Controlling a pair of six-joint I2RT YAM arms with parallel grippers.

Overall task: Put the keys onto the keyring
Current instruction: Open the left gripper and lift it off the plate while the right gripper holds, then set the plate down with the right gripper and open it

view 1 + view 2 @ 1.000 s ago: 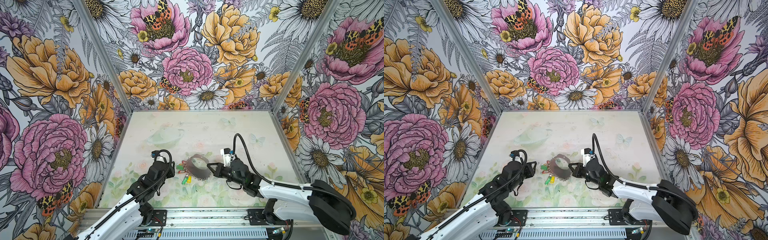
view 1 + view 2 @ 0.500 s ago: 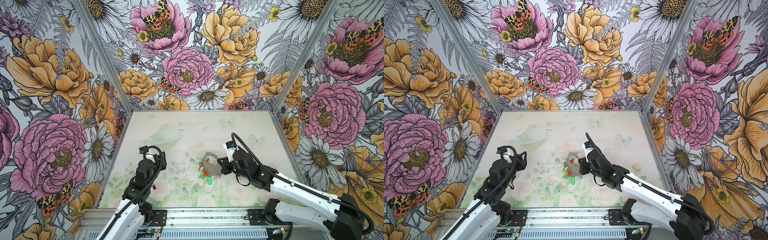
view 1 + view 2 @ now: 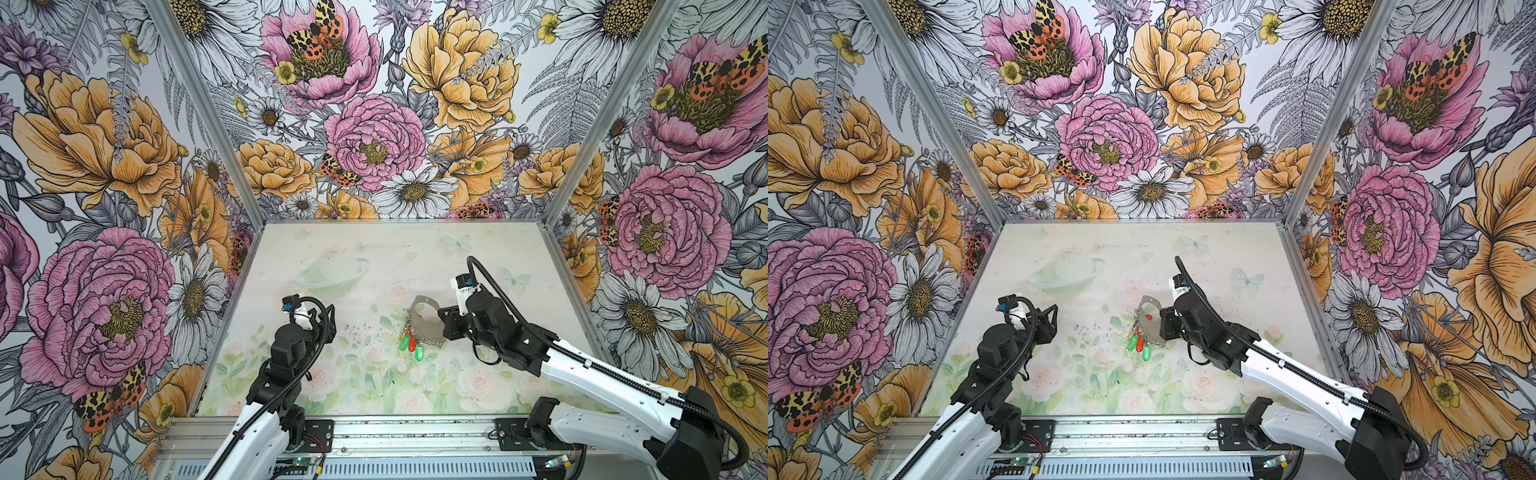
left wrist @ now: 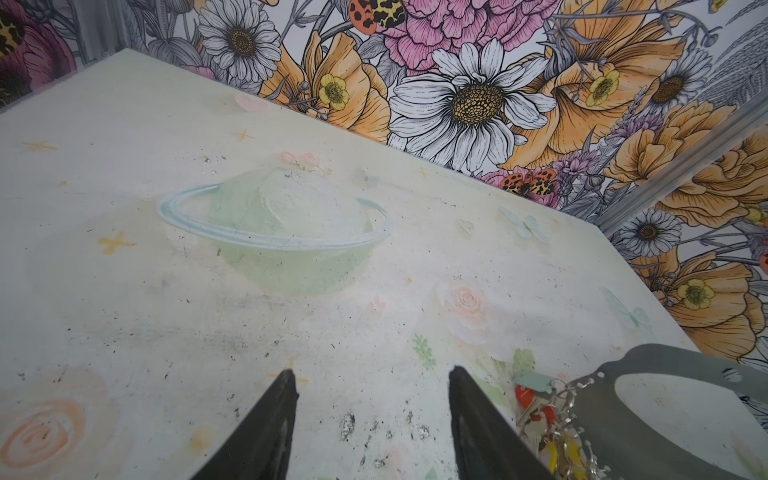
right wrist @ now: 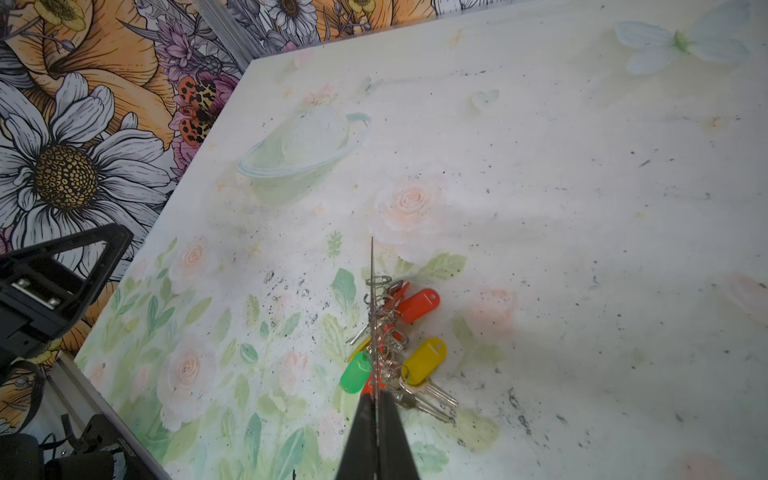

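Next, my right gripper lets go of the keyring flat on the bare table (image 3: 468,323), lower and farther to the right than where it holds it now.
My right gripper (image 3: 444,325) (image 3: 1163,325) is shut on the keyring (image 3: 428,320) (image 3: 1152,318), a flat grey hoop held up on edge near the table's middle. In the right wrist view the keyring (image 5: 372,291) shows as a thin line running out from the gripper (image 5: 376,397). The keys (image 3: 409,345) (image 3: 1139,345) hang in a bunch from its small rings, down at the table, with red (image 5: 417,305), yellow (image 5: 424,359) and green (image 5: 355,372) tags. My left gripper (image 3: 328,320) (image 3: 1050,320) (image 4: 372,374) is open and empty, well to the left of the keyring (image 4: 598,411).
The flowered table (image 3: 374,257) bears dark scuff marks between the two grippers. Flowered walls with metal posts close the back and both sides. A metal rail (image 3: 395,432) runs along the front edge, carrying both arm bases.
The right gripper has carried the keyring and its keys to the right and a little farther back. The left gripper has let go, drawn back to the left and opened wider.
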